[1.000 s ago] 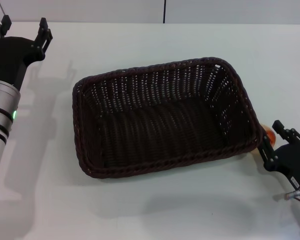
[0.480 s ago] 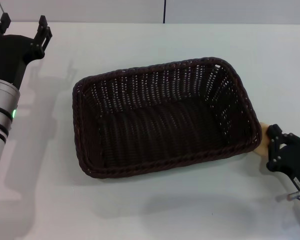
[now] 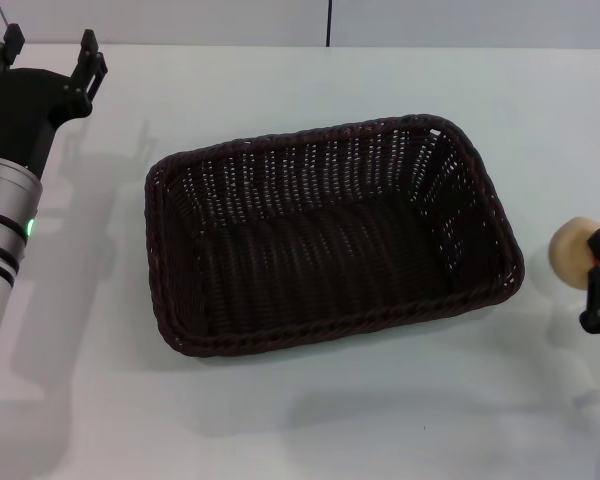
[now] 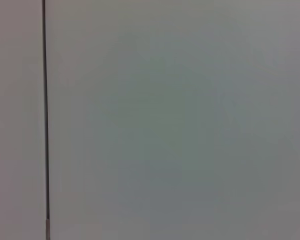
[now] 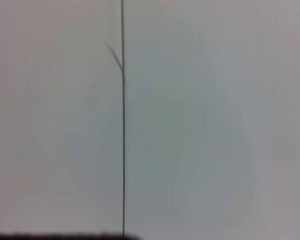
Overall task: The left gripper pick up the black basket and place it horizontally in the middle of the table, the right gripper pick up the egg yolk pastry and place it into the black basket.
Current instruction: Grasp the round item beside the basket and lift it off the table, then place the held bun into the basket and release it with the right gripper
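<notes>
The egg yolk pastry will lie on the black basket's bottom beside its near side (image 3: pixel 396 278) after my right gripper releases it.
The black basket (image 3: pixel 325 232) lies lengthwise across the middle of the white table (image 3: pixel 280 420), empty inside. My left gripper (image 3: pixel 48 48) is open and empty at the far left corner, well clear of the basket. My right gripper (image 3: pixel 592 262) is at the right edge of the head view, just right of the basket's right end. It is shut on the pale cream egg yolk pastry (image 3: pixel 572 252) and holds it above the table. The pastry's orange-red spot does not show. The wrist views show a bit of the basket's dark rim, at the bottom left of the right one, but not the pastry.
Bare table surrounds the basket on all sides. A pale wall with a dark vertical seam (image 3: pixel 330 22) runs behind the table. Both wrist views show a plain grey surface with a thin dark line (image 4: pixel 45 120) (image 5: pixel 123 150), and the right one also shows the basket's dark rim at the bottom left.
My right gripper has closed on the pastry beside the basket's right end and lifted it up and to the right. The left arm and the basket have stayed put.
</notes>
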